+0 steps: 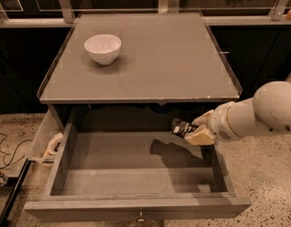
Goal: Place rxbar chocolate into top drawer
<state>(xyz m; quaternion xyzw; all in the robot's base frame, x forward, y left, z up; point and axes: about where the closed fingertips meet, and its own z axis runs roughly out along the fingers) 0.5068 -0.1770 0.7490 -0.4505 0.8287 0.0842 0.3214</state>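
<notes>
Next, I release the rxbar chocolate, now hanging over the drawer's floor, on the top drawer's bare bottom, just behind its middle (157, 152).
The top drawer (136, 207) is pulled wide open below the grey cabinet top (150, 65), and its inside floor is bare. My gripper (192, 131) comes in from the right on a white arm and hangs over the drawer's right rear part, above its floor. It is shut on the rxbar chocolate (182, 126), a small black wrapped bar that sticks out to the left of the tan fingers (200, 137). Its shadow falls on the drawer floor just below.
A white bowl (102, 48) stands on the cabinet top at the back left. A roll of tape (54, 143) sits in a clear bin at the cabinet's left side, and cables (6, 150) lie on the speckled floor at the left. Dark cabinets run along the back.
</notes>
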